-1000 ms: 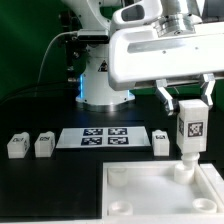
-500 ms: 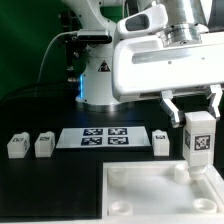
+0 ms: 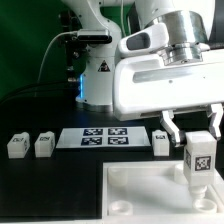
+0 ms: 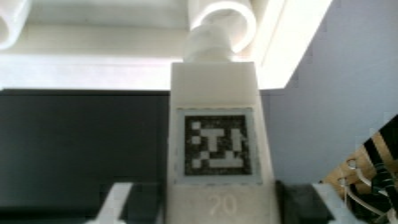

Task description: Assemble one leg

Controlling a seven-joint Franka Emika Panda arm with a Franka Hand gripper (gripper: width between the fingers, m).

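The white panel's near corner socket [image 3: 206,204] [image 4: 222,18] is directly beneath the held leg. My gripper should release the leg there so that it stands upright in that socket.
My gripper [image 3: 194,136] is shut on a leg [image 3: 200,158], a small white block with a black-and-white tag facing the camera. I hold it upright at the exterior view's right, its lower end at the near right corner socket of the large white panel [image 3: 140,195]. In the wrist view the leg [image 4: 219,120] fills the middle between my fingers [image 4: 134,203]. Its far end points at a round socket [image 4: 224,22] on the panel. I cannot tell whether the leg touches the socket.
Two loose legs [image 3: 17,145] [image 3: 43,145] stand at the exterior view's left, and a third [image 3: 162,142] stands just beside the gripper. The marker board [image 3: 103,136] lies between them. The arm's base [image 3: 100,85] rises behind.
The gripper has moved toward the exterior view's right and down with the leg, bringing the leg's lower end to the panel's near right corner socket.
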